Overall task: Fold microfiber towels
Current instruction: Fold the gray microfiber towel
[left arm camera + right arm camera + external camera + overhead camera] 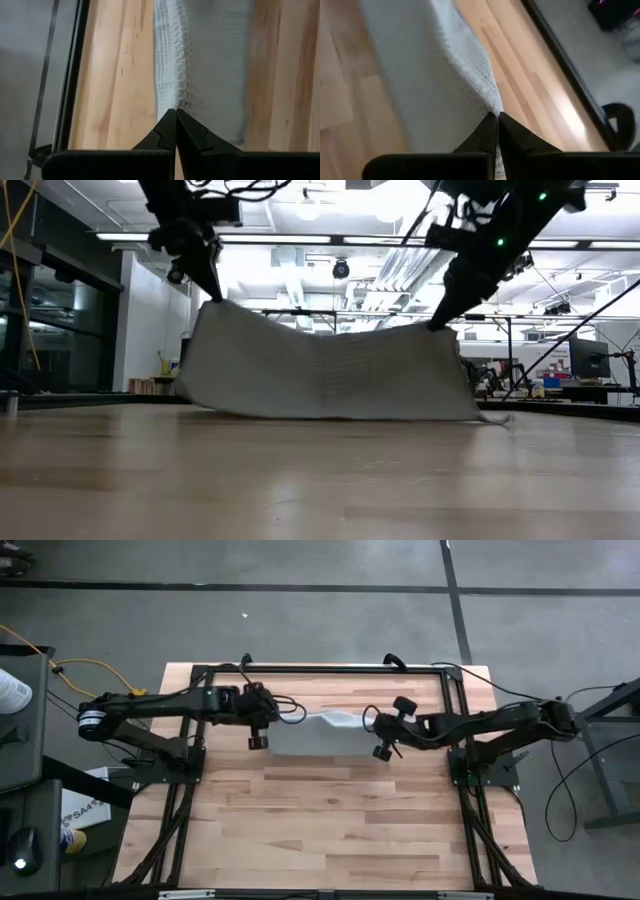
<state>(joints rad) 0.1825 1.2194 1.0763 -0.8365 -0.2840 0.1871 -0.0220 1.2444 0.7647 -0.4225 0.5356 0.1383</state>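
Observation:
I need to let go of the towel corner in my right gripper down along the towel's bottom edge on the wooden table [367,757].
One light grey-blue ribbed towel [320,735] hangs like a curtain between my two grippers over the far half of the wooden table [330,830]. In the low view the towel [320,370] sags a little along its top edge, and its bottom edge rests on the tabletop. My left gripper [273,723] is shut on its upper left corner. My right gripper [370,724] is shut on its upper right corner and stands lower than the left one. Each wrist view shows shut fingertips, left [176,111] and right [497,115], with cloth running away from them. My left gripper pinches the towel's upper left corner [176,104] between the free ends of its two fingers, slanting down from the table's left. The cloth hangs below, its bottom edge [300,413] on the table. Whether it holds one layer or several does not show. My right gripper pinches the towel's upper right corner [492,107] between its fingertips, slanting down from the table's right. The towel hangs from this corner [437,327] down to the table, and its top edge is slightly slack toward the other gripper.
A black metal frame [330,668] runs along the table's far edge and down both sides. The near half of the tabletop [330,840] is bare wood. A cart with a yellow cable [20,690] stands off the table to the left.

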